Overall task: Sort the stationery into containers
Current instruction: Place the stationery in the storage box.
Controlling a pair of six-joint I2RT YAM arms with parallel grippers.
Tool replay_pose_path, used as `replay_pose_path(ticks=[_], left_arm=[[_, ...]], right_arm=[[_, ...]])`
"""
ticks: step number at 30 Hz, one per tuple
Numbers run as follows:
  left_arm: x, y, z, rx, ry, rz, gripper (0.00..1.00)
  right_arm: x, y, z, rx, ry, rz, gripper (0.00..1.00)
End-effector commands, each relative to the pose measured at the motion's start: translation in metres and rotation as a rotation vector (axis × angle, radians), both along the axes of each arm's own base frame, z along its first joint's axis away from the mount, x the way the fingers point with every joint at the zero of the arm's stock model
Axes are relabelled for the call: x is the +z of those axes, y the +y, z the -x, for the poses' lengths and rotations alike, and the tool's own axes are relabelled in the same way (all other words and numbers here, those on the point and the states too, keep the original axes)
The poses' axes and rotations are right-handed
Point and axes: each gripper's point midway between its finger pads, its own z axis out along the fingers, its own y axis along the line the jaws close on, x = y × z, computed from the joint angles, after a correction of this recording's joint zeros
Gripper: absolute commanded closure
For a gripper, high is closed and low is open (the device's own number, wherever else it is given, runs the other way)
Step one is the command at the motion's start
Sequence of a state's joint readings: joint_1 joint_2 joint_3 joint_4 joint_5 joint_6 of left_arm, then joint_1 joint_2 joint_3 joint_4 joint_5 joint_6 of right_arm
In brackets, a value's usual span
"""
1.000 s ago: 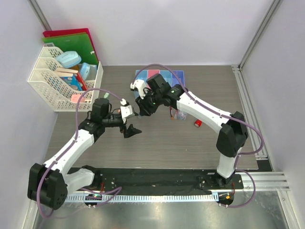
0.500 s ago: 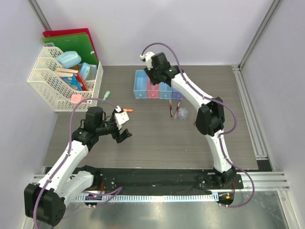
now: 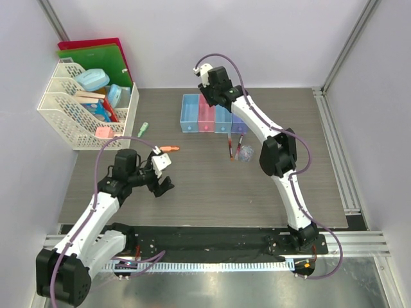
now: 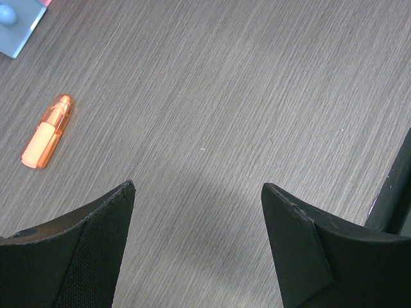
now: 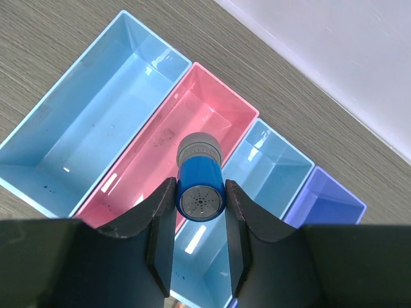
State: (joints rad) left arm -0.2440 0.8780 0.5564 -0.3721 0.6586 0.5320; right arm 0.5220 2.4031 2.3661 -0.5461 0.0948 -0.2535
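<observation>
My right gripper is going to set the blue cylinder down inside the pink bin (image 3: 206,107) (image 5: 192,142), near the bin's back end.
My right gripper (image 3: 215,97) hangs over the row of four joined bins (image 3: 190,123) at the back and is shut on a blue cylinder with a grey cap (image 5: 200,172). In the right wrist view the gripper (image 5: 200,199) holds it over the wall between the pink bin (image 5: 154,147) and the second light blue bin (image 5: 273,163). My left gripper (image 3: 164,185) is open and empty above bare table, with the orange marker (image 4: 48,130) ahead to its left. The marker (image 3: 168,149), a green piece (image 3: 143,128), two pens (image 3: 232,146) and a clear lump (image 3: 246,153) lie on the table.
A white lattice rack (image 3: 67,122) with boxes stands at the back left, with red and green folders (image 3: 99,56) behind it. The right arm's elbow (image 3: 277,154) hangs over the table right of the lump. A metal rail (image 3: 334,147) runs along the right edge.
The right arm has swung from the table's middle to above the bins, carrying the blue cylinder. The left arm has drawn back toward the near left.
</observation>
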Motion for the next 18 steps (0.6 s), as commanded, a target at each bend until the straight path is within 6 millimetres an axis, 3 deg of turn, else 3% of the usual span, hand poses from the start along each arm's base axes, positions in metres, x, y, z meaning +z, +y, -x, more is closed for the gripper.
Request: replay_pose_path(ticks=[1, 14, 18], left_arm=[[0.007, 0.001, -0.001, -0.006, -0.002, 0.013, 0.21], [0.003, 0.007, 0.004, -0.005, 0.028, 0.007, 0.19], [0.001, 0.007, 0.005, -0.010, 0.039, 0.010, 0.19]], right_arm=[[0.026, 0.012, -0.017, 0.014, -0.113, -0.037, 0.94], [-0.026, 0.018, -0.029, 0.022, -0.083, 0.005, 0.94], [-0.032, 0.019, -0.032, 0.021, -0.090, 0.006, 0.92]])
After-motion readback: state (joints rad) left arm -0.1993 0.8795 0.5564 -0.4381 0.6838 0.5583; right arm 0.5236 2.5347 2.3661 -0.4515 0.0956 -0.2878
